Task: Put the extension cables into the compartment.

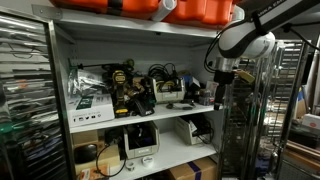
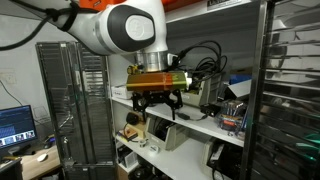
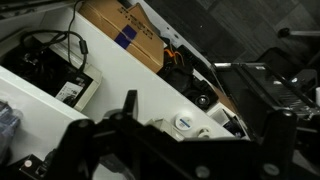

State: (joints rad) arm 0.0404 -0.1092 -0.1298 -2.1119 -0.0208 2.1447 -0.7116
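I need to next close on the extension cables' black block [image 1: 183, 105] near the middle shelf's front edge.
The extension cables [image 1: 163, 78] are a tangle of black cords lying on the middle shelf of the compartment [image 1: 130, 48], a white bay with a white back wall, to the right of the yellow-and-black power tools [image 1: 122, 88]. In an exterior view they arch over the shelf [image 2: 203, 58]. My gripper [image 1: 220, 99] hangs in front of the bay's right end, right of the cables and apart from them. It is open and empty in both exterior views [image 2: 158, 106]. In the wrist view its dark fingers [image 3: 200, 118] frame the white shelf board [image 3: 120, 80].
A beige storage bin [image 1: 138, 140] sits in the bay below. Orange cases [image 1: 160, 9] lie on top. A metal upright [image 1: 236, 130] and wire racks [image 1: 25, 100] flank the shelving. A cardboard box [image 3: 125, 30] and small white items [image 3: 183, 122] show in the wrist view.
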